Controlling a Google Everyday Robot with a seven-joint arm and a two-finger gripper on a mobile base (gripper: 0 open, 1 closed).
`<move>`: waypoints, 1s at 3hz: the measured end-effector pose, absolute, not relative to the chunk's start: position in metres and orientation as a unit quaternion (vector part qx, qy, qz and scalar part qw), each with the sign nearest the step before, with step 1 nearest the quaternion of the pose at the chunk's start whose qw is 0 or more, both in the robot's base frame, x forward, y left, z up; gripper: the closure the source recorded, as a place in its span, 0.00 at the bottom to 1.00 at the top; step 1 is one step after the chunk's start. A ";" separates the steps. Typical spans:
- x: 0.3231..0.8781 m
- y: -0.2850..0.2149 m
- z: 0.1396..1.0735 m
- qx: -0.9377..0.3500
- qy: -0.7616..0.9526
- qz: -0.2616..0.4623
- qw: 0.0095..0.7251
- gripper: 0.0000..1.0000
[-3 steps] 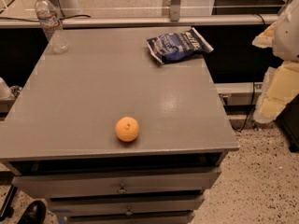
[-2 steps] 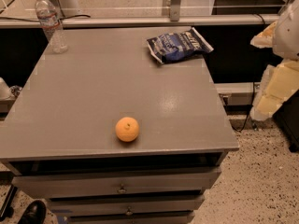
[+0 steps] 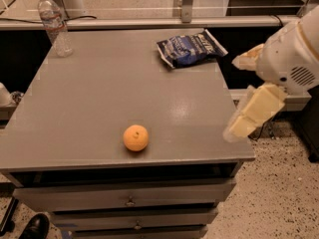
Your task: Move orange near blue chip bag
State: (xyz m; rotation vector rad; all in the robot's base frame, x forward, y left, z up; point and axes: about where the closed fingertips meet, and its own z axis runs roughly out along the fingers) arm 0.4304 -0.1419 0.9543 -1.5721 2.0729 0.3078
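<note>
My gripper is to close on the sides of the orange (image 3: 138, 137) near the front edge of the table, because the orange has to go near the blue chip bag.
The orange (image 3: 136, 137) sits on the grey table (image 3: 99, 93) near its front edge, left of centre. The blue chip bag (image 3: 190, 48) lies flat at the table's far right corner, well away from the orange. My gripper (image 3: 234, 96) hangs off the table's right edge, over the front right corner, to the right of the orange and nearer than the bag. Its two cream fingers (image 3: 254, 111) stand apart, and it is open and holds nothing.
A clear plastic water bottle (image 3: 54, 24) stands at the table's far left corner. Drawers (image 3: 129, 200) sit under the tabletop. A speckled floor lies to the right, and a dark shoe (image 3: 34, 226) shows at the bottom left.
My gripper and arm have moved left from the right edge toward the table's front right corner. The orange, bag and bottle have not moved.
</note>
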 end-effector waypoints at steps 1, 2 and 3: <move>0.406 -0.090 0.937 -0.593 0.733 0.179 0.281 0.00; 0.406 -0.091 0.938 -0.594 0.733 0.178 0.281 0.00; 0.405 -0.083 0.932 -0.603 0.718 0.178 0.298 0.00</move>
